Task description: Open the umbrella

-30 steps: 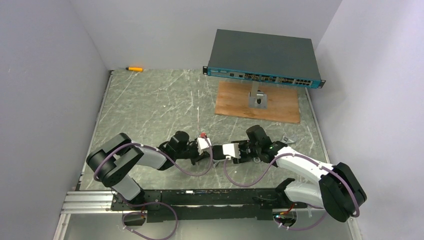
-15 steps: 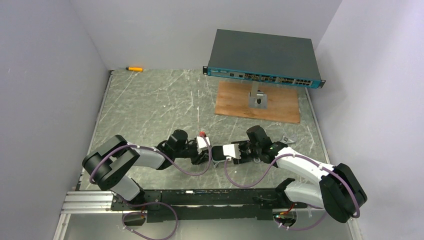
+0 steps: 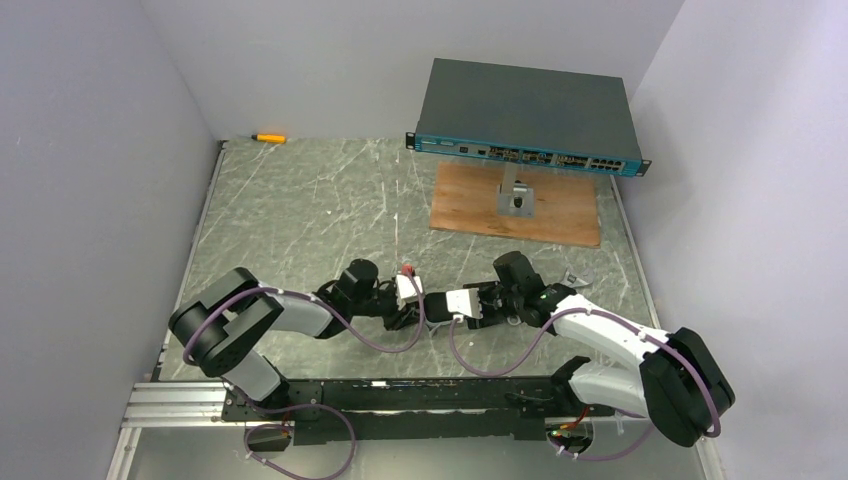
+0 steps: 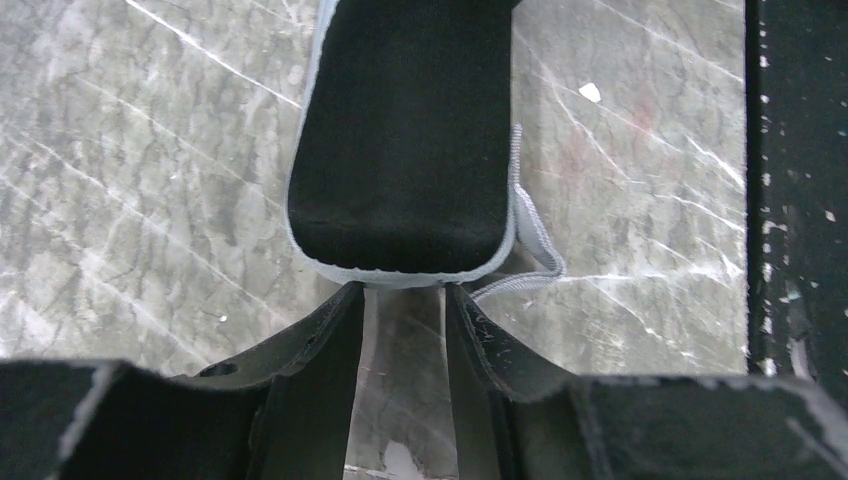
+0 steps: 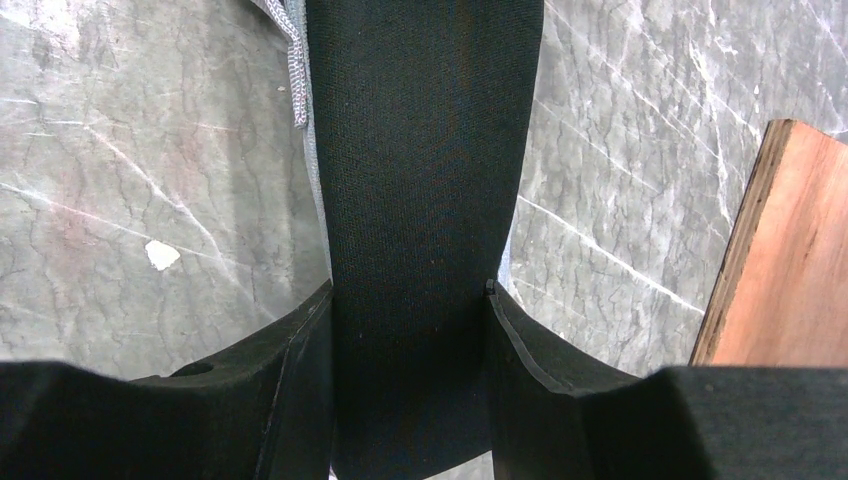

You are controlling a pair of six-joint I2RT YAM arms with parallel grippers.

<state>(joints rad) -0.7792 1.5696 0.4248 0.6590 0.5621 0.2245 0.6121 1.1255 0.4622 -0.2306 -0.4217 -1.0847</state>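
The pale grey edge of the umbrella case curves around its rounded end, so next my left gripper pinches the zipper [image 4: 405,281] there while my right gripper turns the case.
The zip case [image 3: 437,301] is closed, black fabric with a pale grey edge, lying on the marble table between my two grippers. In the left wrist view its rounded end [image 4: 400,140] sits right at the tips of my left gripper [image 4: 403,290]; the jaws stand a little apart with bare table between them. A grey strap loop [image 4: 537,250] hangs at that end. My right gripper [image 5: 410,290] is shut on the black zip case [image 5: 420,150], which fills the gap between the fingers. From above, the left gripper [image 3: 424,299] and right gripper [image 3: 450,303] face each other. Shaft and handle are hidden.
A dark grey flat box with a teal front [image 3: 525,115] stands on a metal post over a wooden board [image 3: 470,205] at the back right; the board's edge shows in the right wrist view [image 5: 790,260]. An orange pen [image 3: 268,137] lies at the back left. A black rail [image 4: 795,200] runs along the near edge.
The left arm shifted slightly left and came back. The right arm and the zip case have stayed in place.
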